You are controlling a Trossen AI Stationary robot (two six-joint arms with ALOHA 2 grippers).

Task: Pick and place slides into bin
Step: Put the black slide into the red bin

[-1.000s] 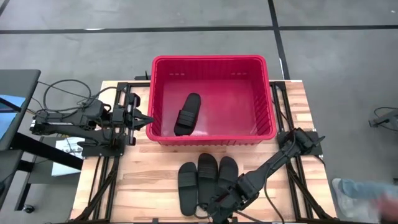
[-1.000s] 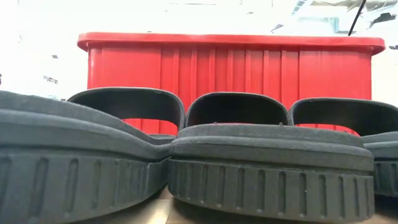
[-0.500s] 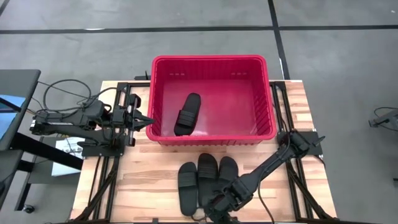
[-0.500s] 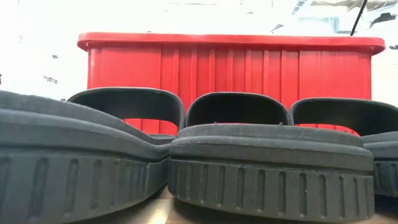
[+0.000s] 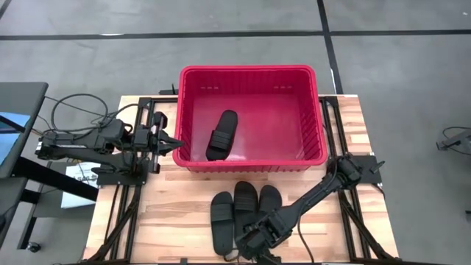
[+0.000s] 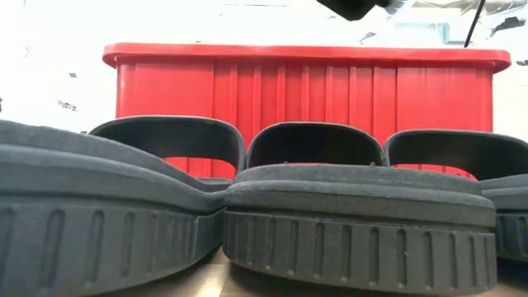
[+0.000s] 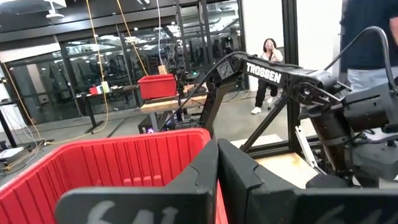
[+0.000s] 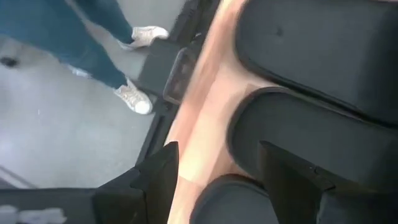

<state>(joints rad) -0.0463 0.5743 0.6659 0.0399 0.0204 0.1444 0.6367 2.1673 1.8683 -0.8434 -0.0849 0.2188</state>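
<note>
The robot's right gripper will next close on the heel edge (image 5: 241, 254) (image 8: 232, 153) of the middle black slide, which lies between the other two on the table.
Three black slides lie side by side on the table's near half: left (image 5: 222, 221), middle (image 5: 245, 206), right (image 5: 270, 204). Their heel ends face the low view (image 6: 355, 223). A fourth slide (image 5: 222, 135) lies on the floor of the red bin (image 5: 250, 71), which stands at the table's far side. My right gripper (image 5: 249, 243) is open above the heel ends of the slides; its fingers (image 8: 163, 171) stand apart over a slide's heel (image 8: 292, 134). My left gripper (image 5: 176, 141) waits shut beside the bin's left wall.
The bin's near wall (image 6: 305, 82) rises just behind the three slides. The table's near edge (image 5: 221, 259) is close below my right gripper. A person's legs (image 8: 93, 43) stand on the floor beside the table. Another person (image 7: 270, 68) stands far off in the room.
My right gripper has come down over the heel ends of the slides. A dark part of it now shows at the top of the low view. The slides have kept still.
</note>
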